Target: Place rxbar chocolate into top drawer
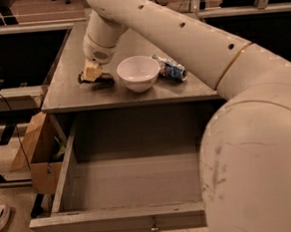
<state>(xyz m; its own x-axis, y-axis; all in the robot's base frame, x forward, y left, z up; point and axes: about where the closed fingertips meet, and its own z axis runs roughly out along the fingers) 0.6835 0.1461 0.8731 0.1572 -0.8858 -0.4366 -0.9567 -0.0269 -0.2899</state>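
Note:
Next, my gripper releases the rxbar chocolate close to the middle of the top drawer's bottom [163, 167], behind the metal knob.
The rxbar chocolate [102, 80] is a small dark bar held in my gripper at the grey tabletop [67, 68], just left of the bowl. My gripper [93, 72] hangs at the end of the white arm, right down on the bar's left end. The top drawer [135, 181] below the tabletop is pulled wide open and holds nothing. Its front panel [93, 225] faces the camera, with a small metal knob [153, 230] at its centre.
A white bowl [138, 72] stands at mid-table, with a shiny blue-and-silver can [171, 69] to its right. A cardboard box [34, 153] sits on the floor left of the drawer. My own large white arm [252, 145] fills the right side of the view.

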